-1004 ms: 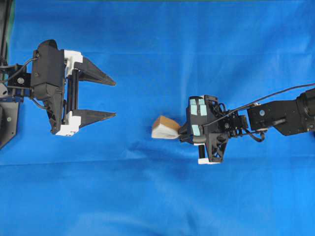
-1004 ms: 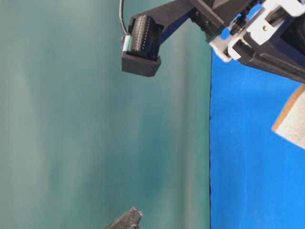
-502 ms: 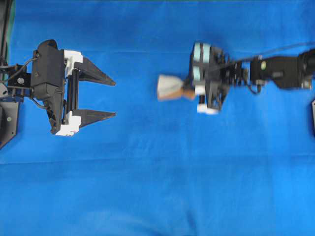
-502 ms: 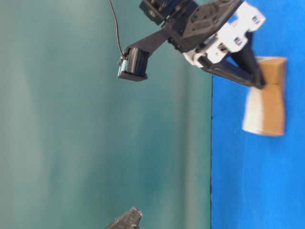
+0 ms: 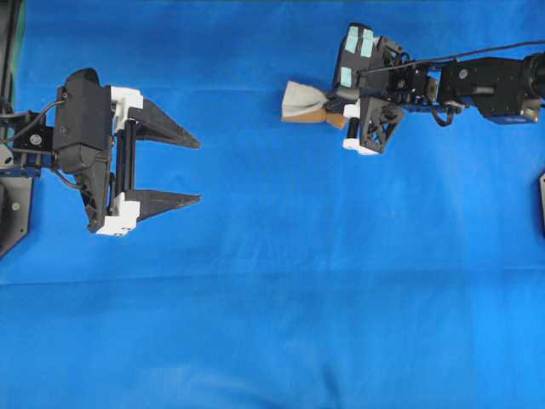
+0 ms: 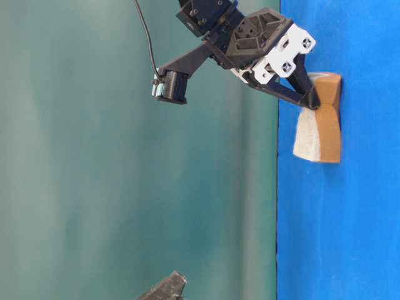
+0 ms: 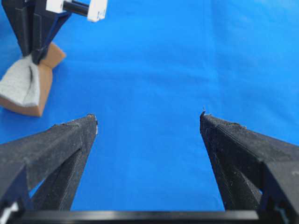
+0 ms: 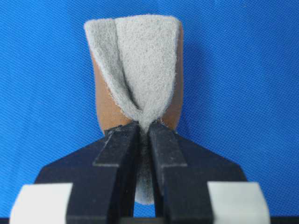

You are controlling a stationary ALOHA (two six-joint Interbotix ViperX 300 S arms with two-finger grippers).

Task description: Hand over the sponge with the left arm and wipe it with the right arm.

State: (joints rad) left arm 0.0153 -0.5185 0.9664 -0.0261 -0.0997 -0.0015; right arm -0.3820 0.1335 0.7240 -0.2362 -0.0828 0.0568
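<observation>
The robot's right gripper should release the sponge on the bare blue cloth (image 5: 305,160) facing the open fingers of the left gripper.
The sponge (image 5: 304,102) is pinched and folded between the fingers of my right gripper (image 5: 330,111), grey felt layer over an orange-brown layer. It sits low on the blue cloth at the far side of the table, also seen as the sponge (image 6: 320,128) and the sponge (image 8: 135,79). The right gripper (image 8: 144,130) is shut on it, squeezing its middle. My left gripper (image 5: 199,170) stays at the left, wide open and empty. In the left wrist view the sponge (image 7: 28,88) shows at the upper left, well ahead of the left gripper (image 7: 149,119).
The blue cloth (image 5: 281,307) covers the whole table. A green backdrop (image 6: 125,156) stands behind it. The right arm's cable (image 5: 485,53) trails off to the right edge.
My right gripper has swept the sponge from mid-table toward the far edge of the cloth and slightly right. The left arm has not moved.
</observation>
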